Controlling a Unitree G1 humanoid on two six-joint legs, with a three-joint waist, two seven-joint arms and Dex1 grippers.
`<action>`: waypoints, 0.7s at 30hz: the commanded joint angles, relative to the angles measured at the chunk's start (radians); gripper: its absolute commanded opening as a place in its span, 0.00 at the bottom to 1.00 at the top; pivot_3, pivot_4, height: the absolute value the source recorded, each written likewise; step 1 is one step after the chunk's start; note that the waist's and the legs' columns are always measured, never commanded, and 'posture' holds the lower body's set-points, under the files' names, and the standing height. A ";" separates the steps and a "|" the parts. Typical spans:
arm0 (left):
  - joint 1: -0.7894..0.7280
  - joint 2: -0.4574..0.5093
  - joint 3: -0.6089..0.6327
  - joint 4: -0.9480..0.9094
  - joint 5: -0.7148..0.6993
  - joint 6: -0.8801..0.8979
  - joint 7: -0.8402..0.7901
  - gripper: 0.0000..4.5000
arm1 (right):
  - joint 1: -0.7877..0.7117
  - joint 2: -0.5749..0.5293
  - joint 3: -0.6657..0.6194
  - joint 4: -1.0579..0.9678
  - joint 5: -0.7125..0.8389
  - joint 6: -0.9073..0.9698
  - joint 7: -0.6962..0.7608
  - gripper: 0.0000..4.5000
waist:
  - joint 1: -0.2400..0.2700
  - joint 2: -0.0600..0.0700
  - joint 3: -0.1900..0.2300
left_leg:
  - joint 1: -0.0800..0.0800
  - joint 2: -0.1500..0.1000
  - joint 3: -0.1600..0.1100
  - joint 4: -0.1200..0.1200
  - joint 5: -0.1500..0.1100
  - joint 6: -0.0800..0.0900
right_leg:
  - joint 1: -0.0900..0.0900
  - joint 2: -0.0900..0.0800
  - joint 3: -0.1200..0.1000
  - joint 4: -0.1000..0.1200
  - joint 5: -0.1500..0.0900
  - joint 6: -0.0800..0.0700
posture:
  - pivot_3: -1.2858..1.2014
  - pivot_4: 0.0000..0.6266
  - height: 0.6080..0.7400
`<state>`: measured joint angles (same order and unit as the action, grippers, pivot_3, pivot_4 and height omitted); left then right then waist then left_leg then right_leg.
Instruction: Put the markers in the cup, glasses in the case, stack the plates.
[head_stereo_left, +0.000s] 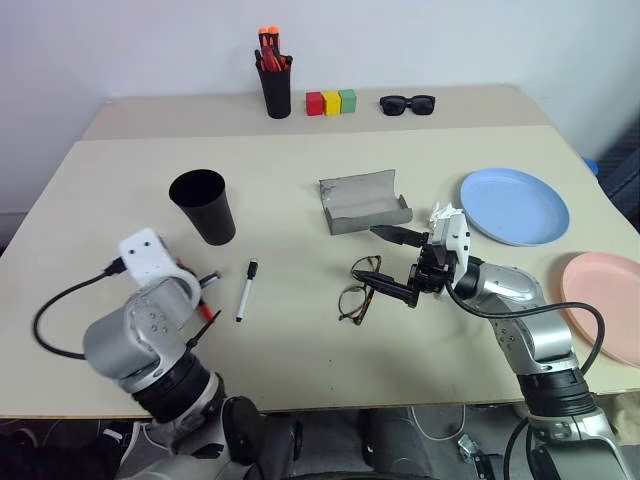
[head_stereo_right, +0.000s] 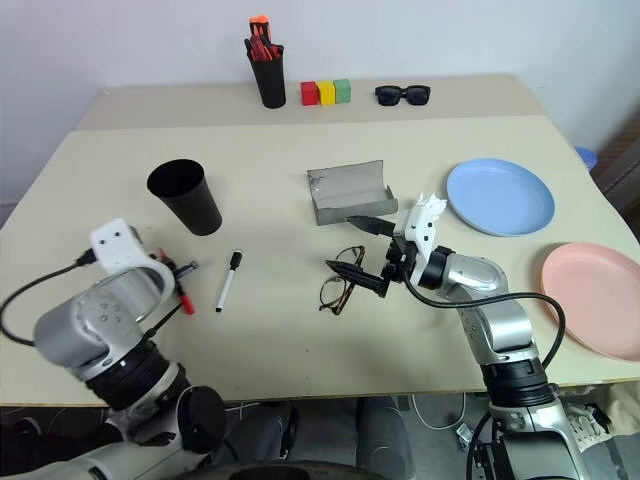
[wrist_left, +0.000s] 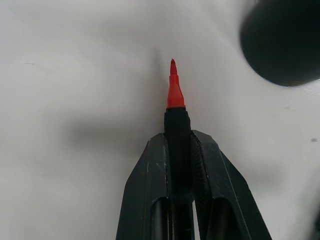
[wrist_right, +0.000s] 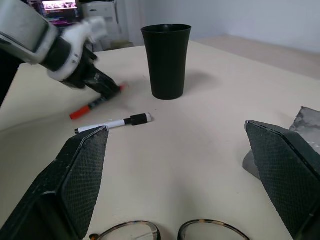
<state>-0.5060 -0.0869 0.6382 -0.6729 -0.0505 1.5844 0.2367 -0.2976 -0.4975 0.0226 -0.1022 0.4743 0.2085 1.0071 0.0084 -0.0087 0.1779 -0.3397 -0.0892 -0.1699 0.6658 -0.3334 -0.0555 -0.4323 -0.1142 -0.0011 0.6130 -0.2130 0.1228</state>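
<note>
Next, my left gripper releases the red marker inside the black cup (head_stereo_left: 213, 194), by the rim nearest the grey case. The red marker is now low, near that cup.
My left gripper (wrist_left: 177, 137) is shut on the red marker (wrist_left: 175, 90), whose red tip sticks out past the fingers. It shows low at the table's left (head_stereo_left: 207, 295), near the black cup (head_stereo_left: 205, 205). The white marker (head_stereo_left: 245, 290) lies on the table between that gripper and the glasses (head_stereo_left: 358, 298). My right gripper (head_stereo_left: 372, 257) hangs open just above the glasses, one finger on each side and nothing between them. The grey case (head_stereo_left: 362, 200) lies open behind it. The light blue plate (head_stereo_left: 514, 205) and the pink plate (head_stereo_left: 605, 305) sit apart at the right.
At the table's back stand a narrow black pen pot (head_stereo_left: 275, 85) with red-orange pens, three coloured blocks (head_stereo_left: 331, 102) and black sunglasses (head_stereo_left: 408, 103). A black cable (head_stereo_left: 55, 310) loops off my left wrist.
</note>
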 joint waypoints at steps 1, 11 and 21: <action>0.081 0.130 -0.073 -0.088 0.062 -0.230 0.000 0.01 | -0.012 -0.003 -0.025 -0.003 0.001 -0.026 0.002 1.00 | -0.002 0.000 0.000 | 0.000 0.000 0.000 0.000 0.000 0.000 | 0.000 0.000 0.000 0.000 0.000 0.000 | 0.52 0.24 1.00; 0.010 0.352 -0.224 0.161 -0.097 -0.973 -0.341 0.01 | -0.042 0.020 -0.049 0.030 0.048 0.003 -0.015 1.00 | 0.013 -0.001 0.000 | 0.000 0.000 0.000 0.001 0.001 -0.001 | 0.002 -0.001 0.000 0.000 0.001 -0.001 | 0.52 0.24 1.00; -0.122 0.345 -0.289 0.496 -0.169 -1.283 -0.436 0.01 | -0.030 0.025 -0.049 0.005 0.028 -0.015 -0.046 1.00 | -0.004 -0.001 0.000 | -0.001 0.000 0.001 0.000 0.000 0.000 | -0.001 0.000 0.001 0.000 0.001 -0.001 | 0.52 0.24 1.00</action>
<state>-0.6232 0.2546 0.3629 -0.1769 -0.2084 0.3561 -0.1921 -0.3258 -0.4748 0.0005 -0.0553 0.4949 0.2099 0.9673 0.0048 -0.0096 0.1783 -0.3407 -0.0892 -0.1694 0.6658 -0.3333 -0.0552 -0.4341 -0.1144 -0.0006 0.6127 -0.2119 0.1221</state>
